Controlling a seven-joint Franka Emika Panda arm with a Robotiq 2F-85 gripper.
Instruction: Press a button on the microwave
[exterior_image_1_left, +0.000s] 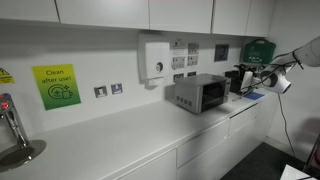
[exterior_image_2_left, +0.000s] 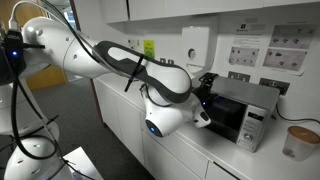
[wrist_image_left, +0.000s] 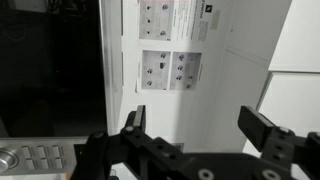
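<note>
Next, my gripper moves next to the rows of buttons (wrist_image_left: 43, 157) beside the microwave's knob and close in front of them, ready to press.
The microwave (exterior_image_1_left: 200, 93) is a small silver-grey box with a dark door window, standing on the white counter; it shows in both exterior views (exterior_image_2_left: 248, 112). Its narrow control strip (exterior_image_2_left: 254, 127) is at one end of the front. In the wrist view the dark door (wrist_image_left: 50, 70) fills the left side and rows of buttons (wrist_image_left: 35, 158) show at the bottom left. My gripper (wrist_image_left: 200, 128) is open and empty, its two fingers spread wide against the white wall beside the microwave. In an exterior view the gripper (exterior_image_2_left: 206, 102) sits close to the microwave's front.
A white wall dispenser (exterior_image_1_left: 155, 58), a green sign (exterior_image_1_left: 56, 85) and a tap (exterior_image_1_left: 12, 130) are along the counter. A black appliance (exterior_image_1_left: 238, 80) stands beside the microwave. A cup (exterior_image_2_left: 298, 142) is past it. Paper notices (wrist_image_left: 170, 70) hang on the wall.
</note>
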